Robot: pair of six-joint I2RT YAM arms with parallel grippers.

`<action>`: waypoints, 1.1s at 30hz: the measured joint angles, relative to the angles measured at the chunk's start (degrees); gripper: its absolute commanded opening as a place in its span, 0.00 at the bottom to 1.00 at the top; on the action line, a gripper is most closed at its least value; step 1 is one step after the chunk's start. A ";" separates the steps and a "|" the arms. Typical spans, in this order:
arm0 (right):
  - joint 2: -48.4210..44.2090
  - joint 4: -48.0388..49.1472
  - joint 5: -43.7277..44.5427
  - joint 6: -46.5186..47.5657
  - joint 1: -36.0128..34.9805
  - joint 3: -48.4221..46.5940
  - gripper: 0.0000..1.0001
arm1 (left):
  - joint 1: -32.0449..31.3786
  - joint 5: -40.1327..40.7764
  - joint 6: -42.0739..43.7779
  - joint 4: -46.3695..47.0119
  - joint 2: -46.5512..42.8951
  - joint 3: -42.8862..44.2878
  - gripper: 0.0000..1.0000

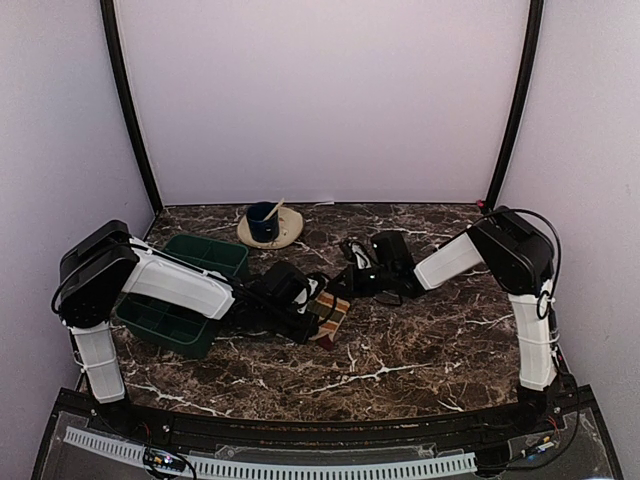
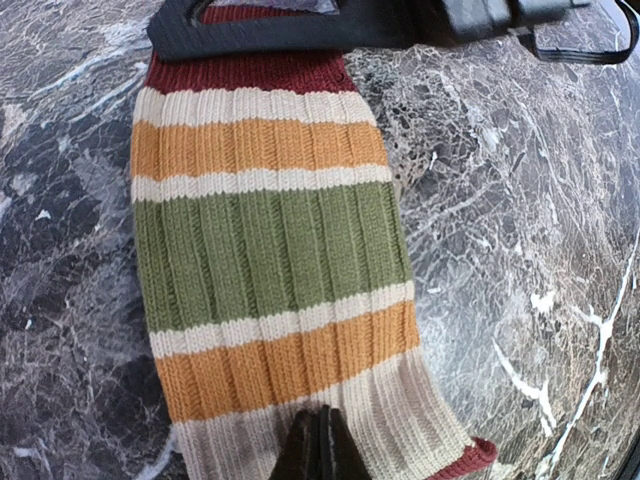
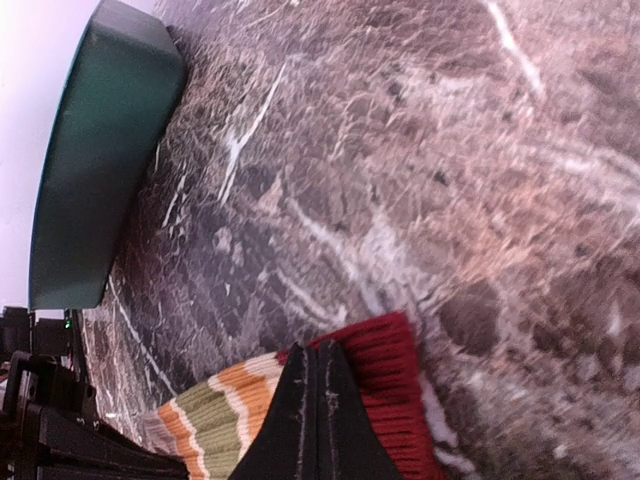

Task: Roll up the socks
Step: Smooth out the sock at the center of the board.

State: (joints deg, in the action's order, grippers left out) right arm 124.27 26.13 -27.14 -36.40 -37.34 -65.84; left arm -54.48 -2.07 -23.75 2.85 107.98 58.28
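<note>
My right gripper holds the dark red cuff, keeping the sock flat, so both grippers should open and my right gripper will take the cream end (image 2: pixel 432 436) by the red tip.
A striped sock (image 2: pixel 270 260) with red, cream, orange and green bands lies stretched flat on the marble table; it also shows in the top view (image 1: pixel 334 312). My left gripper (image 2: pixel 322 445) is shut, pinching the sock's cream end at the bottom of the left wrist view. It reaches in from the left in the top view (image 1: pixel 316 328). My right gripper (image 3: pixel 320 375) is shut on the dark red cuff (image 3: pixel 385 370) at the opposite end. Its black body crosses the top of the left wrist view (image 2: pixel 300 30). In the top view the right gripper (image 1: pixel 342 288) sits just behind the sock.
A green tray (image 1: pixel 205 255) stands at the left under the left arm, and its wall shows in the right wrist view (image 3: pixel 100 150). A beige plate (image 1: pixel 290 232) with a dark blue cup (image 1: pixel 262 220) sits at the back. Black cables (image 2: pixel 585 45) trail beside the right gripper.
</note>
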 measured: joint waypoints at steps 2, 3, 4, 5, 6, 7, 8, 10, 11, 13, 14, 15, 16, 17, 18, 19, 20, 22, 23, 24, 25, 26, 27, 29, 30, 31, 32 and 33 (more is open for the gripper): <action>0.42 -0.26 0.37 0.37 0.22 -0.94 0.00 | 0.00 0.00 0.00 -0.04 0.02 0.04 0.03; 0.61 -0.59 0.52 0.59 0.35 -1.31 0.00 | 0.00 0.00 0.00 -0.11 0.02 0.07 0.03; 0.79 -0.98 0.70 0.83 0.48 -1.64 0.00 | 0.00 -0.02 -0.02 -0.15 0.02 0.09 0.03; 0.96 -1.49 0.83 1.11 0.61 -2.05 0.00 | 0.00 -0.02 -0.02 -0.17 0.02 0.09 0.03; 1.14 -2.05 0.87 1.49 0.66 -2.54 0.00 | 0.00 -0.02 -0.04 -0.17 0.02 0.09 0.02; 1.27 -2.56 1.05 1.81 0.68 -3.04 0.00 | 0.00 -0.02 -0.04 -0.20 0.02 0.11 0.02; 1.42 -3.23 1.22 2.19 0.66 -3.72 0.00 | 0.02 -0.02 -0.04 -0.20 0.02 0.11 0.02; 1.53 -4.13 1.53 2.95 0.66 -4.55 0.00 | 0.00 -0.02 -0.04 -0.24 0.02 0.15 0.02; 1.55 -4.70 1.70 3.34 0.68 -4.92 0.00 | 0.00 -0.04 -0.07 -0.26 0.02 0.15 0.02; 1.55 -5.88 2.34 4.33 0.68 -5.64 0.00 | 0.00 -0.04 -0.11 -0.26 0.02 0.15 0.03; 1.55 -6.49 2.80 4.79 0.68 -5.92 0.03 | 0.00 -0.04 -0.15 -0.26 0.02 0.15 0.03; 1.53 -7.06 3.23 5.27 0.68 -6.14 0.05 | 0.02 -0.04 -0.28 -0.26 0.02 0.15 0.04; 1.53 -7.69 3.74 5.81 0.68 -6.38 0.08 | 0.02 -0.04 -0.37 -0.26 0.02 0.15 0.04; 1.53 -8.50 4.26 6.34 0.68 -6.62 0.10 | 0.02 -0.04 -0.50 -0.24 0.00 0.13 0.04; 1.40 -9.25 4.76 6.88 0.70 -6.75 0.12 | 0.00 -0.04 -0.59 -0.20 -0.04 0.07 0.04; 1.16 -9.92 5.11 7.37 0.70 -6.84 0.15 | 0.00 -0.07 -0.76 -0.09 -0.11 -0.07 0.04; 0.74 -10.56 5.75 7.89 0.70 -6.88 0.19 | 0.00 -0.13 -0.92 0.09 -0.22 -0.26 0.05; -0.37 -12.13 6.67 8.79 0.72 -6.91 0.27 | 0.00 -0.50 -1.14 0.26 -0.66 -0.79 0.05; -1.07 -12.76 7.23 9.20 0.74 -6.88 0.30 | 0.00 -0.79 -1.25 0.26 -0.96 -1.16 0.05; -1.92 -13.33 7.80 9.75 0.74 -6.84 0.33 | 0.00 -1.14 -1.40 0.31 -1.22 -1.51 0.05; -2.64 -13.57 8.28 9.73 0.74 -6.75 0.35 | 0.00 -1.51 -1.53 0.42 -1.49 -1.84 0.06; -3.80 -13.60 8.98 10.10 0.72 -6.27 0.37 | 0.00 -2.03 -1.79 0.52 -1.92 -2.38 0.08; -5.03 -13.77 9.55 10.32 0.70 -5.68 0.38 | 0.00 -2.40 -1.99 0.52 -2.29 -2.80 0.10; -7.67 -14.03 10.88 10.71 0.46 -4.31 0.39 | 0.00 -3.21 -2.40 0.59 -3.19 -3.76 0.14; -8.72 -14.12 11.43 10.93 0.28 -3.69 0.39 | -0.04 -3.58 -2.71 0.74 -3.82 -4.44 0.16; -10.03 -14.27 12.37 11.23 0.13 -2.86 0.39 | -0.07 -3.82 -2.91 0.81 -4.48 -5.07 0.18; -11.65 -14.47 13.49 11.56 -0.24 -1.70 0.39 | -0.07 -4.26 -3.17 0.90 -5.35 -5.88 0.20; -13.00 -14.75 14.51 12.00 -0.72 -0.70 0.39 | -0.09 -4.46 -3.37 0.85 -6.01 -6.34 0.22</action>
State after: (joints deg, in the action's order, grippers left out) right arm 111.26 11.38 -12.62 -24.40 -38.06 -66.54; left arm -54.57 -6.52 -27.11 3.70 101.97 51.94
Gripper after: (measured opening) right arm 0.389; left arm 0.169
